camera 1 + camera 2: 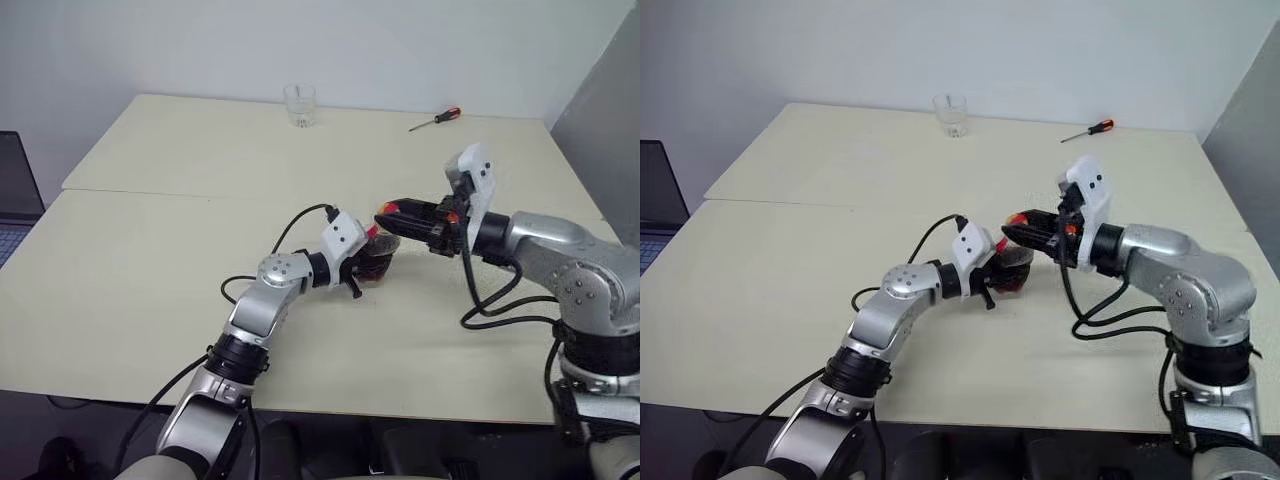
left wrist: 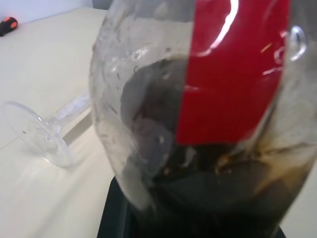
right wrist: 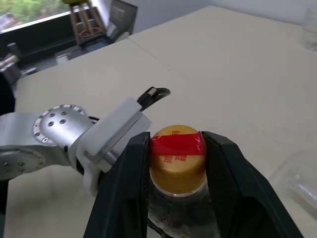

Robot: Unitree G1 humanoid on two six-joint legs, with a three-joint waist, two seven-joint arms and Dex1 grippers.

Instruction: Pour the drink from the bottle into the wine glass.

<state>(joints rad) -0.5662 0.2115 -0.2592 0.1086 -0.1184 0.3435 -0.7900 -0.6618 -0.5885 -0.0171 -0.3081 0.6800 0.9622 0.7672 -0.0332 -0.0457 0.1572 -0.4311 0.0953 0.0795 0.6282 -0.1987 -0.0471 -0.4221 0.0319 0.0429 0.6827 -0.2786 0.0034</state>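
Note:
The yellow cap is still on the bottle's neck and my right gripper is turned far round, so I should open, swing back and grip the cap (image 1: 387, 209) to turn it further.
The bottle (image 1: 381, 262) stands near the middle of the table, small and clear, with the dark drink (image 2: 213, 193) low in its body and a red label band (image 2: 228, 74). My left gripper (image 1: 366, 262) is shut on the bottle's body from the left. From the right, my right gripper (image 3: 176, 145) reaches in level and is shut on the yellow cap (image 3: 177, 161) with its red strip, one black finger (image 3: 126, 188) on each side. The wine glass (image 2: 39, 131) seems to lie on its side just behind the bottle, its round foot and stem showing.
A short clear tumbler (image 1: 300, 104) stands at the table's far edge, and a red-handled screwdriver (image 1: 437, 119) lies to its right. A laptop (image 1: 14, 195) sits off the table's left side. Black cables (image 1: 500, 300) trail from both wrists over the tabletop.

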